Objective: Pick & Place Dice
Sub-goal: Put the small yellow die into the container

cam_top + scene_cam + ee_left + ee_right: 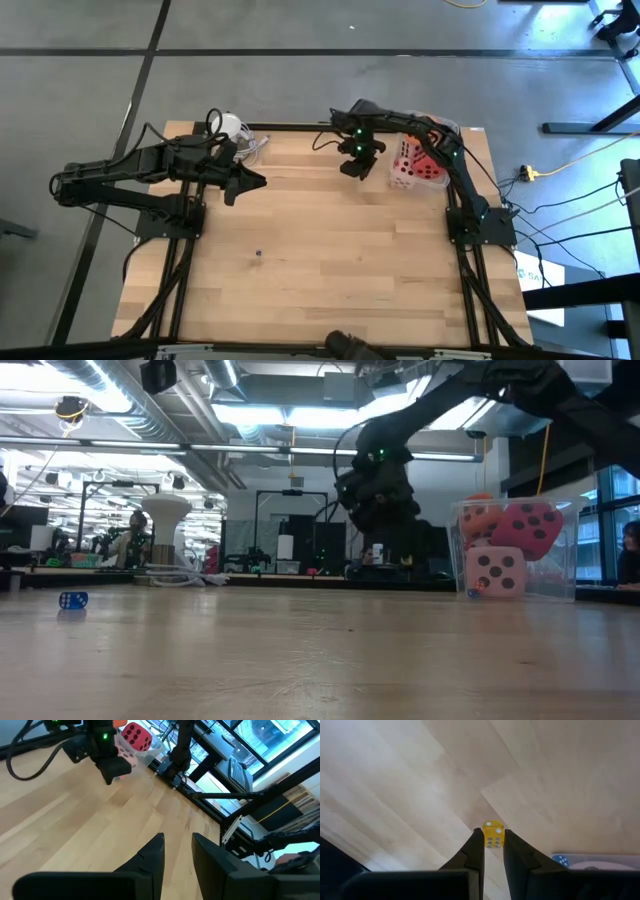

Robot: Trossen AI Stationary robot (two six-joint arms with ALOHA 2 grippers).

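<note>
My right gripper is to release the yellow die in the clear tub, over the pale pink die [407, 174] next to the red one.
My right gripper [493, 842] hangs above the far middle of the table [355, 160], shut on a small yellow die [493, 835]. Beside it, toward the right edge, a clear tub [432, 170] holds the big soft dice: an orange one [482, 515], a red one [530, 528] [136, 736] and a pale pink one [495, 572] [402, 172] on the tub's floor. A small blue die [258, 254] [72, 600] lies on the wood near the left middle. My left gripper [178, 851] waits open at the far left [245, 182], holding nothing. My right gripper pinches the yellow die by two opposite faces [486, 840], between the tips of its two fingers. The fingers come from above, pointing down. The die is lifted clear of the table, with a pipped face toward the wrist camera.
A second small blue die [561, 860] shows at the tub's foot [472, 592]. A white object and a coiled white cable [235, 132] sit at the far left corner behind my left arm. Bare wood [330, 270] spans the table's middle and near side.
</note>
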